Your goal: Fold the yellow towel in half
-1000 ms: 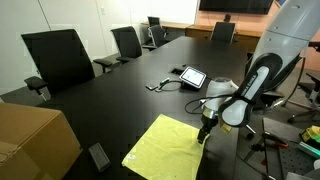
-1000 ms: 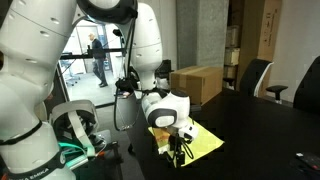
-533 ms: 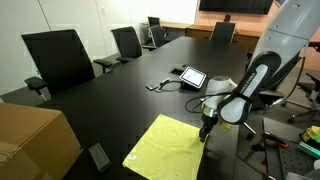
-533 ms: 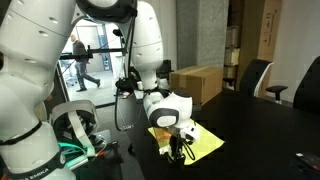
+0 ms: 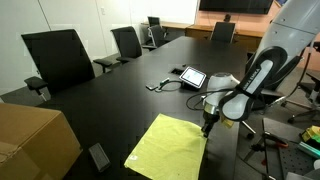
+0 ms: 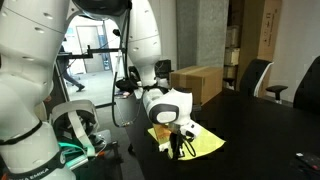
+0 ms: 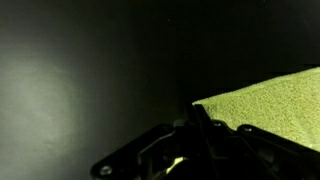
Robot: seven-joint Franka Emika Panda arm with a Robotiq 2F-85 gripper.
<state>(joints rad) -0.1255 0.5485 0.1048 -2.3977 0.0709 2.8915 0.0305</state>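
Observation:
My gripper is going to set the lifted corner down on the yellow towel's other far corner point(image 5: 158, 121), the one toward the office chairs.
The yellow towel point(image 5: 168, 148) lies spread flat on the black table point(image 5: 120, 90), near its front edge. My gripper point(image 5: 207, 132) points straight down at the towel's far right corner. In the wrist view the two fingers meet at the corner of the towel point(image 7: 270, 100), so my gripper point(image 7: 200, 115) is shut on that corner. The exterior view from the robot's side shows the gripper point(image 6: 180, 150) low over the towel point(image 6: 205, 143), and its fingertips hide the pinched corner.
A small tablet point(image 5: 192, 76) with cables point(image 5: 160, 85) lies behind the towel. A cardboard box point(image 5: 30, 140) stands at the front left, with a small black device point(image 5: 98, 156) beside it. Office chairs point(image 5: 60, 60) line the table's far side.
The jaws have gone from wide open to shut at the towel's corner. The gripper has shifted slightly to the right, and the towel's right edge has followed a little.

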